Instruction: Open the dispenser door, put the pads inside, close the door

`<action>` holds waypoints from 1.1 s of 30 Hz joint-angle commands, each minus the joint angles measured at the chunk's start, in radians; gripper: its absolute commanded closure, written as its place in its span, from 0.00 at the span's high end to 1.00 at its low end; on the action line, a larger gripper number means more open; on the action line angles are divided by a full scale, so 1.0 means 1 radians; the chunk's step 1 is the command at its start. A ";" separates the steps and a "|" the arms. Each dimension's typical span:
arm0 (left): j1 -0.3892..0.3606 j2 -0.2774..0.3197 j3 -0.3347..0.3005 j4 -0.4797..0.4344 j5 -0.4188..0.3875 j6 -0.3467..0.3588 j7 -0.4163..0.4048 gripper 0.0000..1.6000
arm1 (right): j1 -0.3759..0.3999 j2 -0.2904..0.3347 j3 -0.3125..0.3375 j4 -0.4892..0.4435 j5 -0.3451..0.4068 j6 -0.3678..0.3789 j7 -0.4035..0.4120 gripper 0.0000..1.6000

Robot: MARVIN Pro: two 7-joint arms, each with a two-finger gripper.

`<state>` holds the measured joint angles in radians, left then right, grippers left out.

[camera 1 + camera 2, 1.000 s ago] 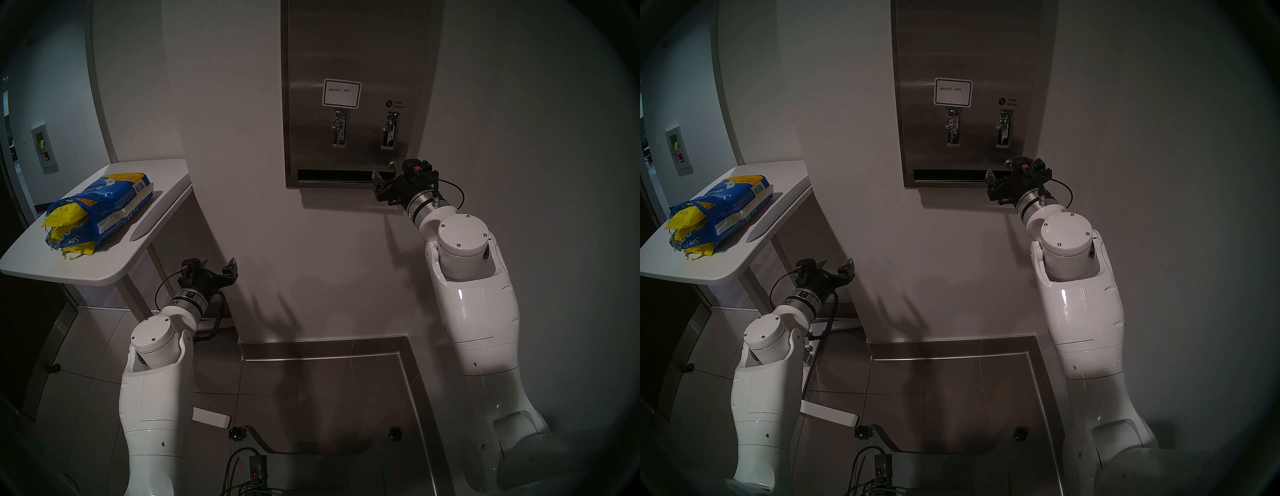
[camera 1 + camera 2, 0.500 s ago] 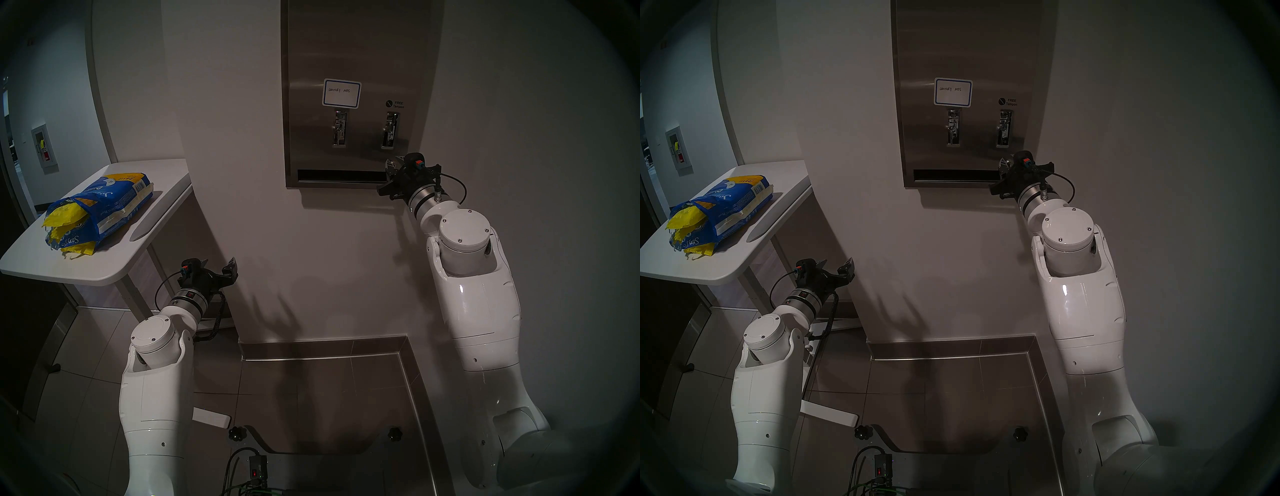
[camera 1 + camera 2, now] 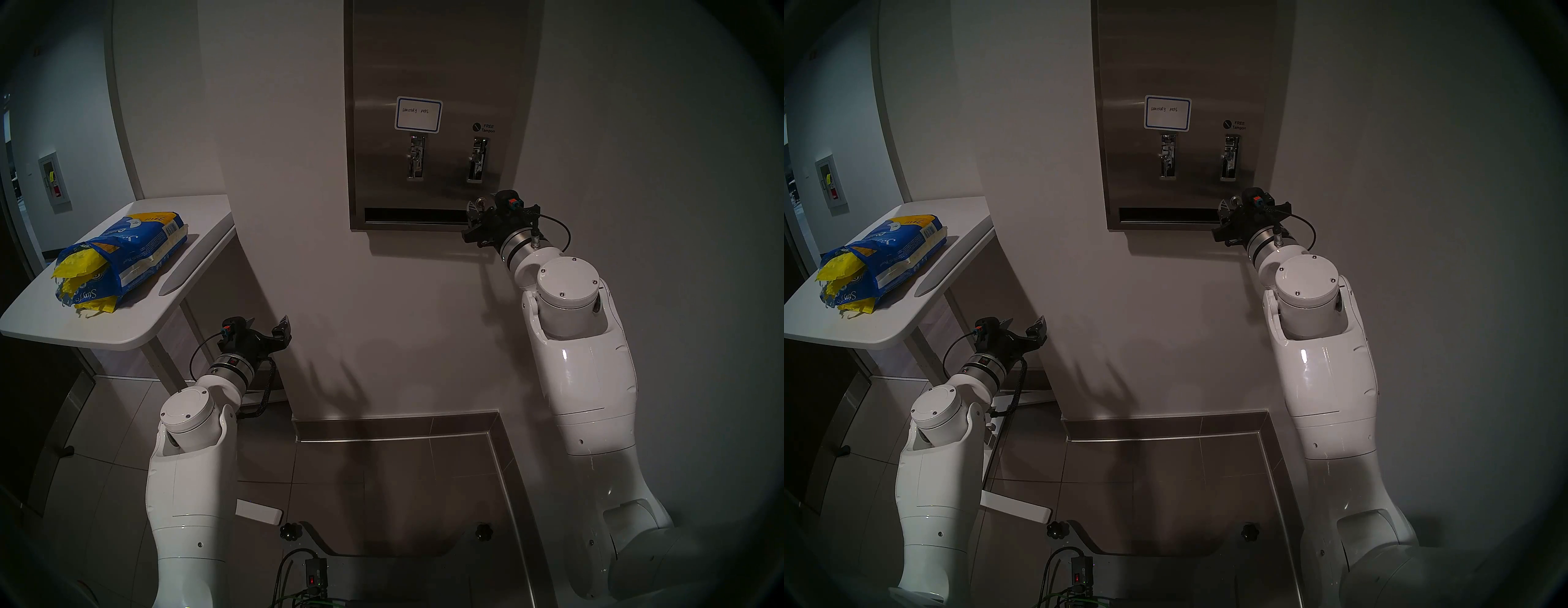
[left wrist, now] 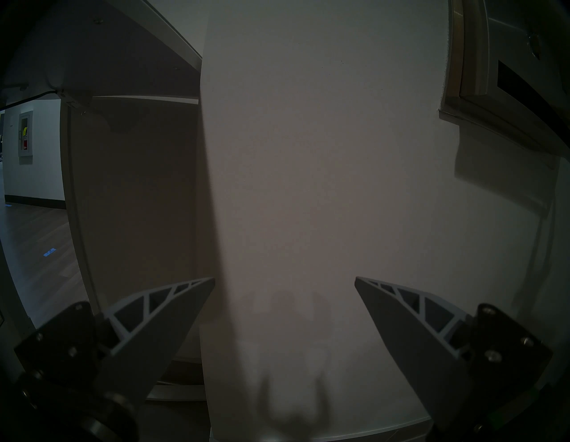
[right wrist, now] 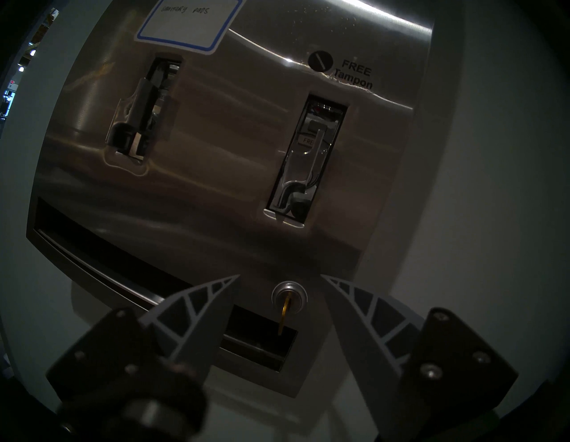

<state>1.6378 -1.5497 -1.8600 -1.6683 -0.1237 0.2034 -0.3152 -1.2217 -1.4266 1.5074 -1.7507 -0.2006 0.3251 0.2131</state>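
The edge of the dispenser door is flush with its frame, so next my right gripper pinches the gold key [image 5: 284, 314] and pulls the door ajar before it takes the door's edge.
The dispenser door [image 3: 432, 63] is a brushed-steel panel, shut flat against the wall, with a blue-bordered label [image 3: 418, 114] and a wide bottom slot [image 3: 415, 214]. Its key lock [image 5: 289, 296] holds a gold key. My right gripper [image 5: 280, 276] is open, one finger on each side of the lock, close to the door's lower right corner [image 3: 475, 210]. The pads [image 3: 78, 267] are yellow packets sticking out of a blue bag on the table at left. My left gripper [image 3: 275, 329] is open and empty, facing bare wall [image 4: 285, 277] below the table.
The blue printed bag [image 3: 135, 242] lies on a white side table [image 3: 127, 327] left of the wall corner. Two lever slots [image 3: 415, 157] sit mid-door. A baseboard ledge [image 3: 394, 424] runs along the tiled floor below.
My right gripper has risen from the bottom slot's right end to the key lock, and its wrist has rolled. The left arm has not moved.
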 commanded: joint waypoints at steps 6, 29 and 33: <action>-0.008 0.000 0.001 -0.011 0.001 -0.001 0.002 1.00 | 0.001 -0.006 0.001 -0.011 -0.001 0.006 -0.005 0.58; -0.008 0.001 0.001 -0.011 0.000 -0.001 0.002 1.00 | 0.020 -0.004 0.003 0.011 -0.003 0.012 0.003 0.40; -0.008 0.001 0.001 -0.011 0.000 -0.001 0.002 1.00 | 0.020 -0.006 0.004 0.014 -0.004 0.012 0.002 0.29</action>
<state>1.6382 -1.5496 -1.8600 -1.6683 -0.1240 0.2034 -0.3151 -1.2214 -1.4340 1.5100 -1.7332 -0.2073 0.3420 0.2112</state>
